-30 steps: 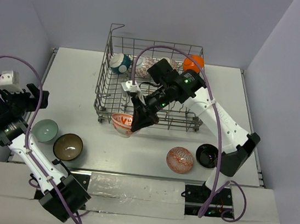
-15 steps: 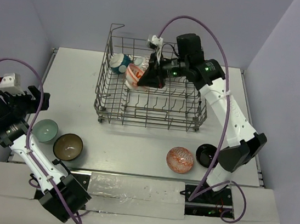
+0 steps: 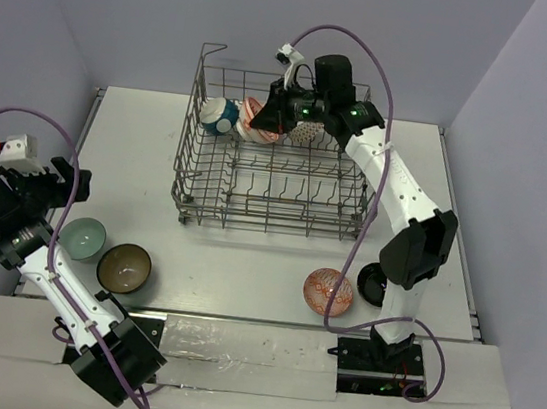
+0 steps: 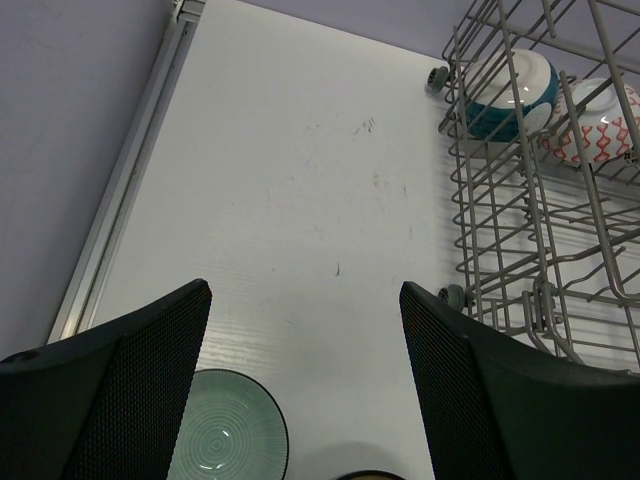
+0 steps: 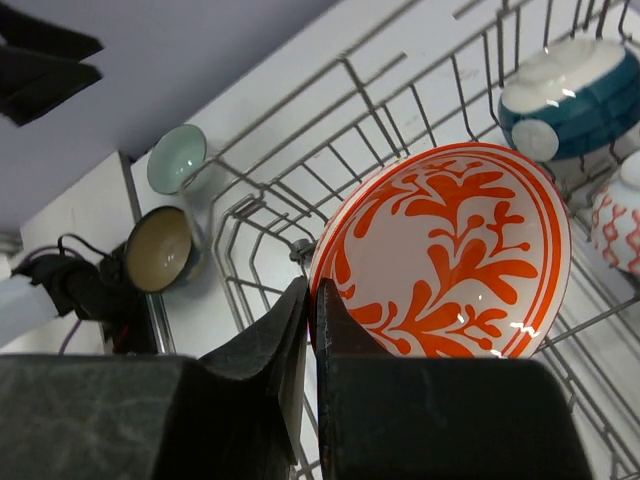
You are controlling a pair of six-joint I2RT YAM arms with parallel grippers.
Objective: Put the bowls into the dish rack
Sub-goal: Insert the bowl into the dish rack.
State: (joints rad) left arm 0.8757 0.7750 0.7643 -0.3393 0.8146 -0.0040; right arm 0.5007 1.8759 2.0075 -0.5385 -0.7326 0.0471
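Observation:
My right gripper has the orange-patterned white bowl, now held on edge above the rack. It will let go of it in the rack's middle row [image 3: 246,162], near the teal bowl.
My right gripper [image 5: 312,320] is shut on the rim of an orange-patterned white bowl [image 5: 450,250]. It holds that bowl on edge above the grey wire dish rack [image 3: 274,200]. Below it in the rack stand a teal bowl [image 5: 580,95] and a white bowl with red zigzags [image 5: 620,215]. A pale green bowl [image 3: 82,237], a brown bowl [image 3: 124,267], a red-patterned bowl [image 3: 329,291] and a black bowl [image 3: 374,283] lie on the table. My left gripper [image 4: 305,380] hangs open and empty above the pale green bowl [image 4: 225,435].
The right arm reaches over the rack's right side and hides part of its back row. The rack has a raised loop [image 3: 213,52] at its back left corner. A metal rail [image 4: 120,190] runs along the table's left edge.
The right arm carried the orange-patterned bowl level from above the rack's front edge to over the rack's back. The left arm stayed still.

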